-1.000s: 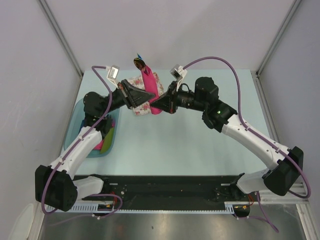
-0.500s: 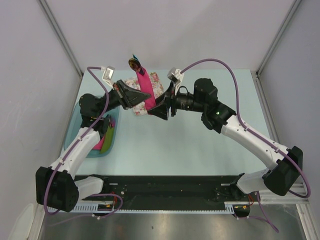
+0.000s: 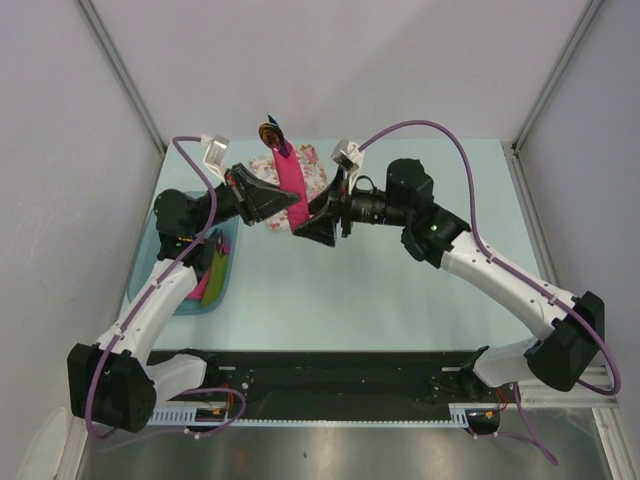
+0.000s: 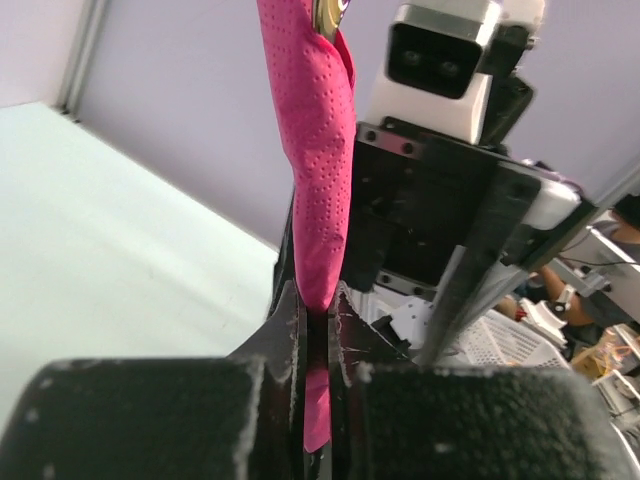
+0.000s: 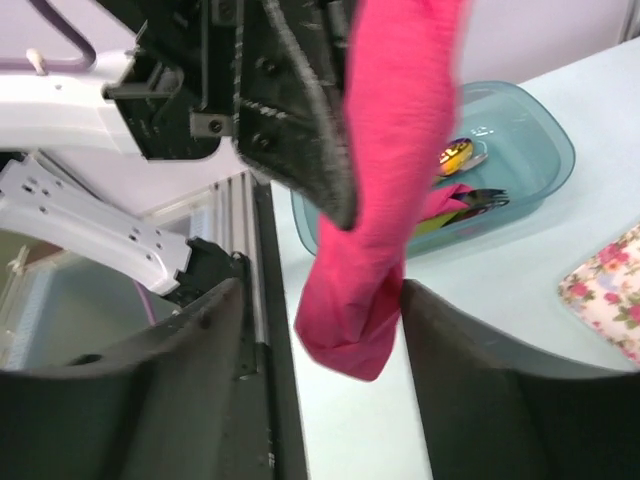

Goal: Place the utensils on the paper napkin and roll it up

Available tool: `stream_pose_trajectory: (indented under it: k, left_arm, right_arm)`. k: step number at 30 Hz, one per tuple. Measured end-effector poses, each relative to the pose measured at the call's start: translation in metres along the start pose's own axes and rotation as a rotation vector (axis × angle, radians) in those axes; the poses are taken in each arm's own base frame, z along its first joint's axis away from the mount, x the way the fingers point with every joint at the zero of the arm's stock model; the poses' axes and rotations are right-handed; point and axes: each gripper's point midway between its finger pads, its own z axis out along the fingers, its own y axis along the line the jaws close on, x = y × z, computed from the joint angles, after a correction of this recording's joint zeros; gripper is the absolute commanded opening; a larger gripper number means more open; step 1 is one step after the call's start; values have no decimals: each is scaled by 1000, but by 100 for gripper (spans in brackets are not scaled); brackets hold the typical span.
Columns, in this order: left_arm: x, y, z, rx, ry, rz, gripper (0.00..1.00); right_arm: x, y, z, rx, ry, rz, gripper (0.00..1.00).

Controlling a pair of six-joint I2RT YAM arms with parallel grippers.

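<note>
The left gripper needs to set the pink napkin roll down next to the green rolled napkin in the teal bin (image 3: 207, 268).
The pink paper napkin (image 3: 290, 185) is rolled into a slim tube and held upright above the table. Its dimpled paper runs in a narrow strip down the middle of the left wrist view (image 4: 320, 150). The tips of the utensils (image 3: 270, 130) stick out of its top end, with a shiny bit also in the left wrist view (image 4: 328, 15). My left gripper (image 4: 318, 300) is shut on the roll's lower part. My right gripper (image 5: 325, 300) is open, its fingers (image 5: 215, 340) standing either side of the roll's bottom end (image 5: 350, 320), with a gap on the left side.
A white floral napkin (image 3: 315, 165) lies on the table behind the roll. A teal bin (image 3: 190, 300) at the left edge holds rolled napkins and cutlery (image 5: 460, 155). The two wrists are close together over the table's back middle.
My right gripper has opened and let go of the roll. My left gripper keeps its hold and has carried the roll slightly left and more upright.
</note>
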Motion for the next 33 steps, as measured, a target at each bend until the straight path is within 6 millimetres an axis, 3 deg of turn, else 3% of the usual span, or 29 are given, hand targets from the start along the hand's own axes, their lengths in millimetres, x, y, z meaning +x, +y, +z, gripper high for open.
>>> stream_pose_trajectory:
  k: [4, 10, 16, 24, 33]
  left_arm:
    - [3, 17, -10, -81, 28, 7, 0]
    - [4, 57, -48, -286, 123, 72, 0]
    - [19, 93, -108, -470, 236, 70, 0]
    - [39, 144, -198, -664, 381, -63, 0]
    - [80, 174, -267, -763, 519, -260, 0]
  right_arm:
    - [5, 3, 1, -12, 17, -11, 93]
    - [11, -6, -3, 11, 35, -10, 100]
    - [23, -20, -7, 49, 63, -5, 100]
    - [32, -31, -12, 79, 89, -1, 100]
    - [39, -38, -15, 97, 100, 9, 100]
